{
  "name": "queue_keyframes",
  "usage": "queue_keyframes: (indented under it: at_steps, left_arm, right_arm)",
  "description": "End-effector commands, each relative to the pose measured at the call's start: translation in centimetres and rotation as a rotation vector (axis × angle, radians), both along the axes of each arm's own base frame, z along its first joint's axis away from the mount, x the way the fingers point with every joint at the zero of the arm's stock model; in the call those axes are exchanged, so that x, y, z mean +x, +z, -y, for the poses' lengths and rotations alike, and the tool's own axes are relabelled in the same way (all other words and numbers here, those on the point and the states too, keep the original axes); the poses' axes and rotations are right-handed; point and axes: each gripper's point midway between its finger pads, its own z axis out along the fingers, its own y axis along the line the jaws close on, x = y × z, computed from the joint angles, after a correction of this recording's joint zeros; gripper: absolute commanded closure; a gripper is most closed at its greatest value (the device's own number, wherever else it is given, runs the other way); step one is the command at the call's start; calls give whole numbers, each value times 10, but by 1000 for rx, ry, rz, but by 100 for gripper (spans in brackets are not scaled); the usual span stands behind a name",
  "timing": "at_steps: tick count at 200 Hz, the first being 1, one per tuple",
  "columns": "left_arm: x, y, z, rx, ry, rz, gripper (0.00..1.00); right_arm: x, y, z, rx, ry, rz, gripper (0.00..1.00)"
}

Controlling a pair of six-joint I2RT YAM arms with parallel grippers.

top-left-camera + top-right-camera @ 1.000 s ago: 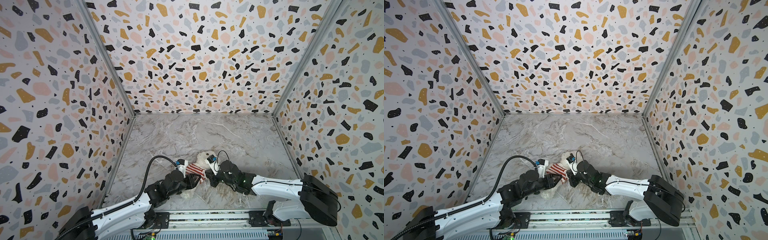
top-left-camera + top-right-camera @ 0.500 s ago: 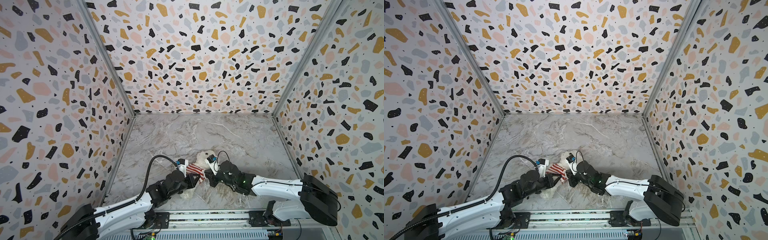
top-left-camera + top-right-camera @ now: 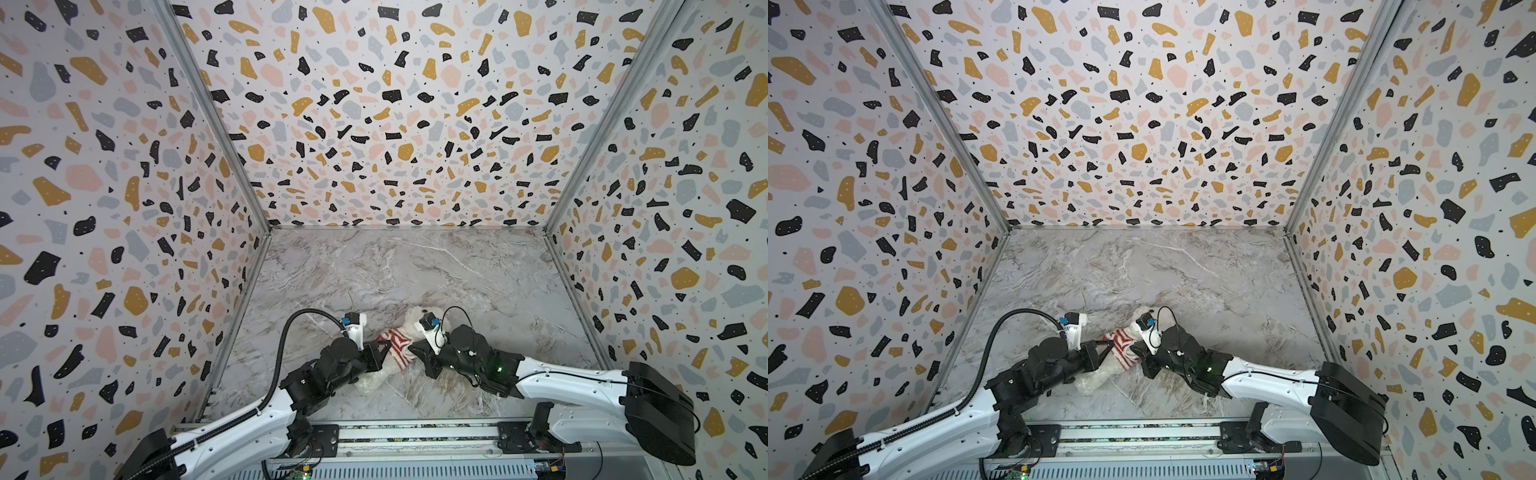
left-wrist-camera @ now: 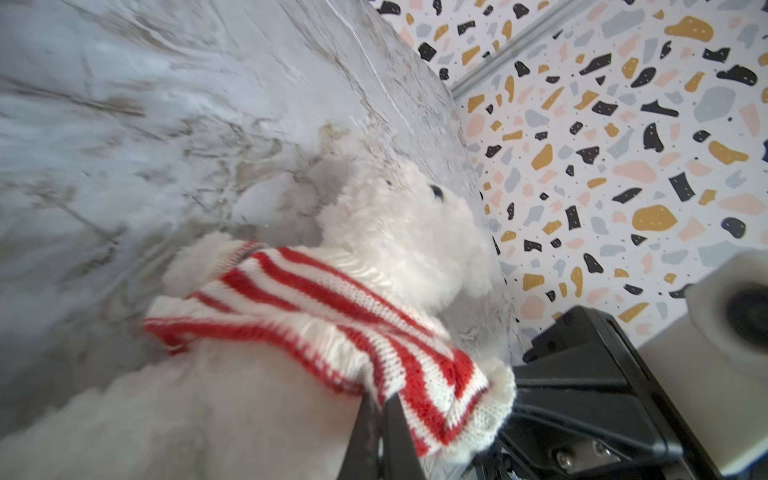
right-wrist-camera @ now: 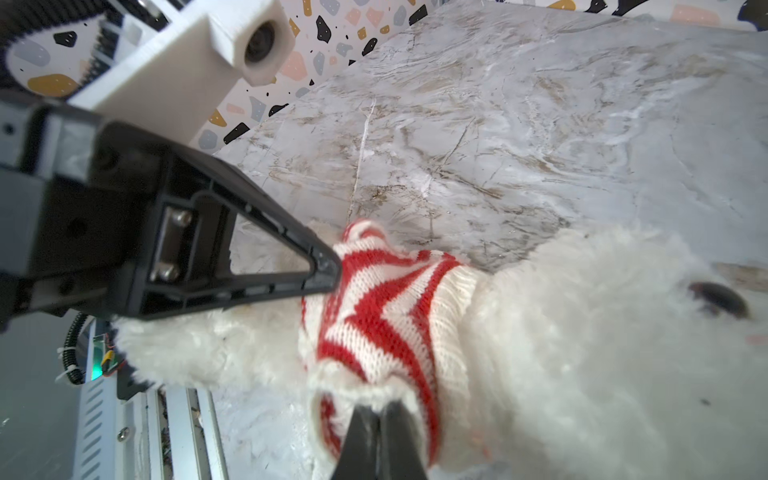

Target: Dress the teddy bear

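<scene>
My right gripper will take the paw (image 5: pixel 347 410) and draw it out, since the teddy bear's paw sits short inside the cuff of the sleeve that my right gripper holds.
The white teddy bear (image 3: pixel 415 318) lies on the marble floor near the front, head toward the back wall, and shows in both top views (image 3: pixel 1096 380). A red-and-white striped sweater (image 3: pixel 397 347) is bunched around its neck and upper chest. My left gripper (image 4: pixel 382 405) is shut on the sweater's hem (image 4: pixel 415 386) at one side of the bear (image 4: pixel 407 232). My right gripper (image 5: pixel 380 409) is shut on the sweater's edge (image 5: pixel 386 324) at the opposite side. The bear's belly and legs (image 5: pixel 187 349) are bare fluff. Both arms meet over the bear (image 3: pixel 1121 345).
Terrazzo-patterned walls (image 3: pixel 395 124) close in the marble floor (image 3: pixel 415 266) on three sides. A metal rail (image 3: pixel 415 434) carrying both arm bases runs along the front edge. The left arm's black cable (image 3: pixel 286 332) arches above the floor.
My left gripper has closed from partly open onto the sweater's hem. The right gripper stays shut on the sweater. The bear has hardly shifted.
</scene>
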Motion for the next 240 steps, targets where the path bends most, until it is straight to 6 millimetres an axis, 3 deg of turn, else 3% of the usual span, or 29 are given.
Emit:
queue_keyframes:
  at_steps: [1,46,89,113,147,199,240]
  left_arm:
    - [10,-18,-19,84,56,1,100]
    - [14,-31,-27,115,74,-6,100]
    - [20,-47,-42,132,118,-41,100]
    - [21,-46,-39,120,106,-41,100]
    - [18,-42,-29,115,45,-45,100]
    - [10,-28,-13,50,-49,-12,100]
    - [2,-22,-4,2,-75,-17,100]
  right_arm:
    - [-2,-3,7,-43,16,38,100]
    - [-10,6,7,-10,82,92,100]
    - [-40,22,10,40,259,250,100]
    - [-53,22,10,46,343,295,100]
    - [-46,22,6,43,316,306,100]
    - [-32,33,6,44,223,292,66]
    - [-51,40,6,53,269,346,54]
